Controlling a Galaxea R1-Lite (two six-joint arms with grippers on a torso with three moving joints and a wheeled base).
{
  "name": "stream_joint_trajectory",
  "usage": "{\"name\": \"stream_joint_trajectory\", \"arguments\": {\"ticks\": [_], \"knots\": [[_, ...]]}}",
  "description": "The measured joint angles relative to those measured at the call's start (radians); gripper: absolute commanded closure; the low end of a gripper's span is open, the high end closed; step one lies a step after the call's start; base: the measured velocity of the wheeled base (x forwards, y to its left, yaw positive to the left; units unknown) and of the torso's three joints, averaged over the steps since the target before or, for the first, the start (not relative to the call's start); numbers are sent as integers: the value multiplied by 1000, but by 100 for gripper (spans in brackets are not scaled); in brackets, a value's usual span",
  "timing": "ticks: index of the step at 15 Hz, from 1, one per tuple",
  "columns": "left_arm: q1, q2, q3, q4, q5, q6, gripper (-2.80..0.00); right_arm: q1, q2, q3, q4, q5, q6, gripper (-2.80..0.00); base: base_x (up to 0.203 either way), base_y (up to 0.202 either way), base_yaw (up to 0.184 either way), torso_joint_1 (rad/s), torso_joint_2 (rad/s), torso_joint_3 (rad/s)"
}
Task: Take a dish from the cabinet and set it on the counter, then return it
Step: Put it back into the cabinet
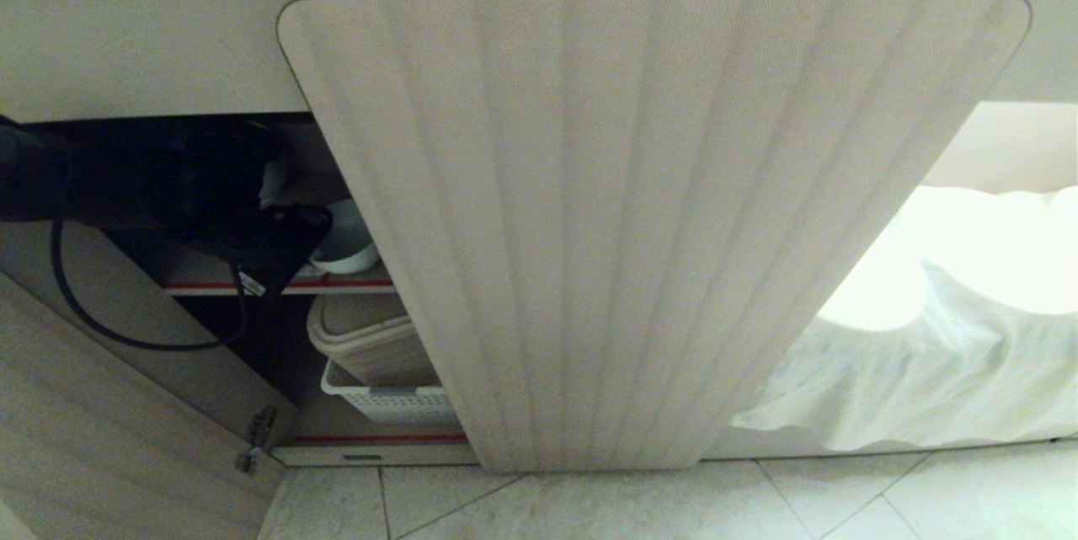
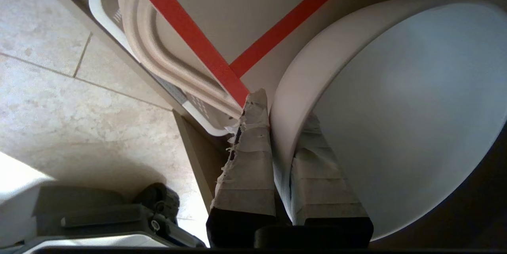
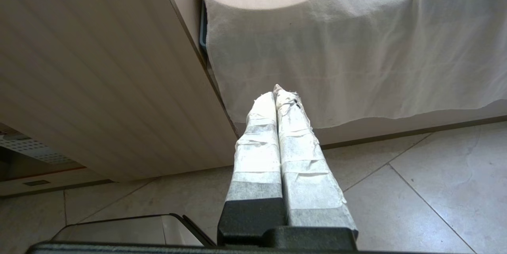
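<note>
The robot's left gripper will set the dish down on the upper red-edged shelf (image 1: 351,240) above the beige tub, just behind the front edge.
The dish (image 1: 349,241), a small white bowl, is over the upper red-edged shelf (image 1: 354,283) inside the cabinet (image 1: 640,228). I cannot tell whether it rests on the shelf or hangs just above it. My left gripper (image 1: 313,243) reaches in through the open left side. In the left wrist view this gripper (image 2: 284,108) is shut on the dish (image 2: 396,99), one finger inside the wall and one outside. My right gripper (image 3: 277,91) is shut and empty, low over the floor tiles beside the cabinet's closed door. The counter's top is out of view.
On the lower shelf a beige tub (image 1: 370,338) sits in a white perforated basket (image 1: 396,401). The left door (image 1: 101,405) stands swung open. A white cloth (image 1: 926,355) hangs to the right of the closed door. Tiled floor (image 1: 589,506) lies below.
</note>
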Motion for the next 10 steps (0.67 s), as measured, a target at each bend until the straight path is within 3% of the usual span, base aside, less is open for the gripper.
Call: {"name": "stream_joint_trajectory", "arguments": {"ticks": [10], "knots": [[2, 42, -44, 0, 0, -14, 0, 0, 0, 0, 0, 0, 0, 0, 0, 0, 0, 0, 0, 0]]}}
